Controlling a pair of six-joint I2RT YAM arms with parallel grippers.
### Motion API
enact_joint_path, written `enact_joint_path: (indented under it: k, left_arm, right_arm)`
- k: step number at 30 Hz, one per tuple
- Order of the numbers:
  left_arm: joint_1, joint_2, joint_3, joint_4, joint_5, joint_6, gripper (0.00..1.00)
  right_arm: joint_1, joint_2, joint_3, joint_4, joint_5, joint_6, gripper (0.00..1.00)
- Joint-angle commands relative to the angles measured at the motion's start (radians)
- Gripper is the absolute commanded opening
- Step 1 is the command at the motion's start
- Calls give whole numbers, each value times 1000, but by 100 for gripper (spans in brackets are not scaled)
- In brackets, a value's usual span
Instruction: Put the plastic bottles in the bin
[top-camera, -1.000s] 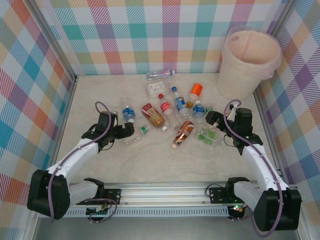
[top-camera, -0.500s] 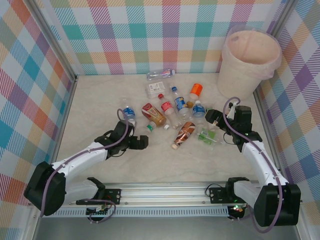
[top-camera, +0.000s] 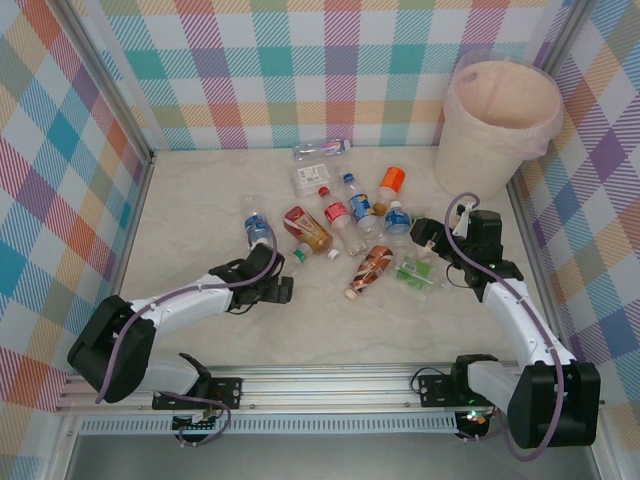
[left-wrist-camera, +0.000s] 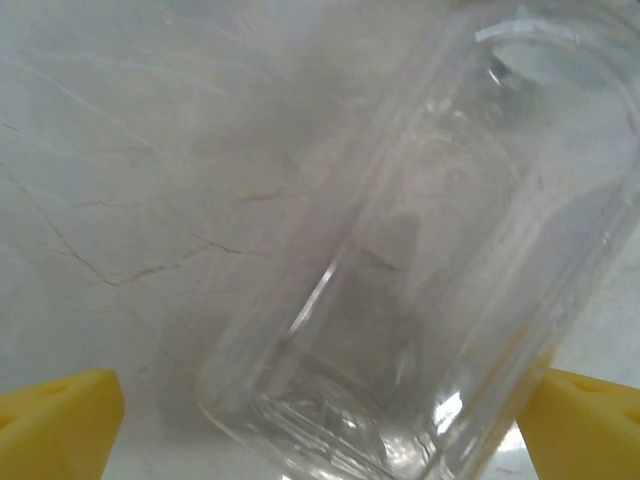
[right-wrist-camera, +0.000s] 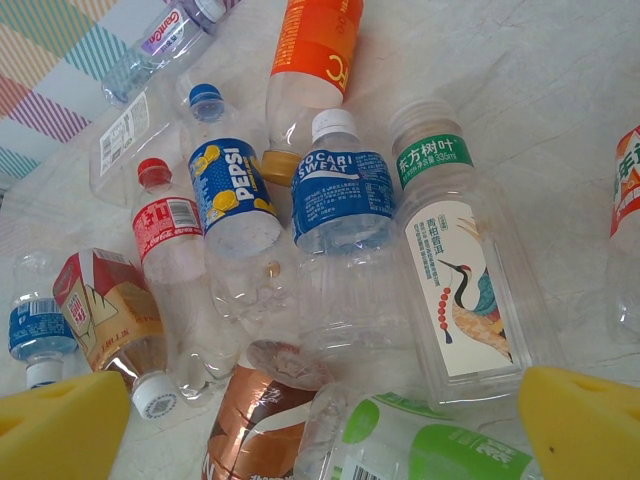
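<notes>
The base of the small clear bottle lies at a slant against one finger, so I need to line my open left gripper up with the bottle and grip it squarely across its body (left-wrist-camera: 430, 250).
Several plastic bottles (top-camera: 358, 207) lie scattered mid-table; among them are a Pepsi bottle (right-wrist-camera: 235, 190), a Pocari bottle (right-wrist-camera: 345, 195) and a crane-label bottle (right-wrist-camera: 455, 290). My left gripper (top-camera: 283, 283) is low on the table, open, its yellow fingers (left-wrist-camera: 55, 425) on either side of a small clear bottle (left-wrist-camera: 420, 280) with a green cap (top-camera: 298, 257). My right gripper (top-camera: 425, 240) hangs open over the right side of the cluster, a green-label bottle (right-wrist-camera: 440, 450) just below its fingertips (right-wrist-camera: 585, 425). The cream bin (top-camera: 480, 150) stands at the back right.
Checked walls close in the table on the left, back and right. A flat clear bottle (top-camera: 310, 178) and a purple-capped one (top-camera: 322, 150) lie near the back wall. Bare table shows at the left (top-camera: 180, 200) and in front (top-camera: 380, 330).
My left arm has swung right and forward from the left side up to the green-capped clear bottle. My right gripper has barely shifted. Both stay open.
</notes>
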Motion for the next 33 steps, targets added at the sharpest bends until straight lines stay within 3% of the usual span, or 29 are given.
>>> enact_joint_path:
  k: [1,4,15,22,24,27,33]
  left_arm:
    - [-11,23,29,-9,-49,35,100]
    - [-11,56,42,17,12,76,100]
    - [-19,48,24,85,115,139,78]
    - [-103,36,22,34,21,93,72]
    - [-125,44,38,9,3,94,76]
    - [-145,50,46,-12,-55,79,99]
    - [-122,122,115,-45,-58,108,100]
  right_arm:
    - [4,0,28,18,7,-17,100]
    - [4,2,28,27,9,-19,100]
    - [4,-3,23,29,-8,-8,100]
    - [6,-4,16,32,-10,4,100]
    - [7,-3,15,36,-16,7,100]
    - [7,-3,18,30,-18,3,100]
    - [7,5,23,43,-14,-7,100]
